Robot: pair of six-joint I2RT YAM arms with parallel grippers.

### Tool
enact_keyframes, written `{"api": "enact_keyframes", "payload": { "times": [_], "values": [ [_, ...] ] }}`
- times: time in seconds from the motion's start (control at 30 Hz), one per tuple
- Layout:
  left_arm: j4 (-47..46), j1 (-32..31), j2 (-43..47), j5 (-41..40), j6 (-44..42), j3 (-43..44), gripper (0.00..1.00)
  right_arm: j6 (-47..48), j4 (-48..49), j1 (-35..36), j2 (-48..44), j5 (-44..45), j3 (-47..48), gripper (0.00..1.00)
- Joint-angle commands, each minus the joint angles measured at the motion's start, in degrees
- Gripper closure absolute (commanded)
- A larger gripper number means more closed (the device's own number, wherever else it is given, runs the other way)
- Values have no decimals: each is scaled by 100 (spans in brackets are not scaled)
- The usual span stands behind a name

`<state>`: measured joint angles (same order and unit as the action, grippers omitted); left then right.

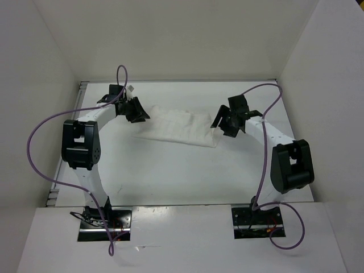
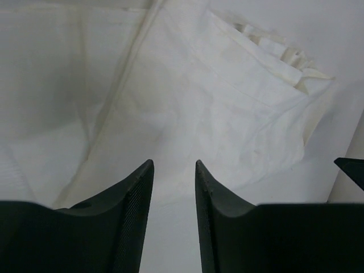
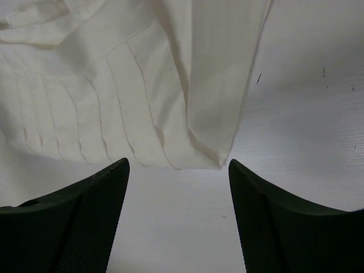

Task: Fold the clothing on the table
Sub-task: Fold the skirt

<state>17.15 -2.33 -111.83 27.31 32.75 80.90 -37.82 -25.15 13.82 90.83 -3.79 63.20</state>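
Observation:
The folded near corner (image 1: 213,136) (image 3: 202,135) of the white clothing, at the end closest to my right gripper, should be gripped next by that gripper.
The clothing (image 1: 179,128), a thin white piece folded into a long strip, lies flat on the table (image 1: 170,176) between my two grippers. My left gripper (image 1: 136,111) stands at its left end, jaws open and nothing between them. In the left wrist view the clothing (image 2: 216,114) spreads out beyond that gripper (image 2: 174,164), with a ruffled edge at the far right. My right gripper (image 1: 223,122) is at the right end, open wide. In the right wrist view a folded corner of the clothing (image 3: 199,142) lies just ahead of the gripper (image 3: 178,164), with bare table between the fingers.
White walls (image 1: 40,85) close in the table on the left, back and right. A thin metal strip (image 1: 170,81) runs along the far edge. Purple cables (image 1: 34,142) loop off both arms. The arm bases (image 1: 105,223) sit at the near edge.

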Motion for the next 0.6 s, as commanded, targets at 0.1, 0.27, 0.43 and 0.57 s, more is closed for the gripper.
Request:
{"api": "enact_keyframes", "payload": {
  "times": [0.1, 0.27, 0.43, 0.57],
  "values": [
    [-177, -22, -163, -332, -182, -163, 57, -119, 106, 6, 663, 195, -18, 24],
    [-18, -154, -383, -621, -129, -224, 58, -120, 176, 6, 1147, 80, 218, 24],
    [-18, -268, -498, -622, -76, -365, 58, -58, 527, 6, 1551, -112, 412, 24],
    [34, -443, -620, -622, -76, -365, 58, -6, 870, -47, 1806, -428, 465, 24]
  ]
}}
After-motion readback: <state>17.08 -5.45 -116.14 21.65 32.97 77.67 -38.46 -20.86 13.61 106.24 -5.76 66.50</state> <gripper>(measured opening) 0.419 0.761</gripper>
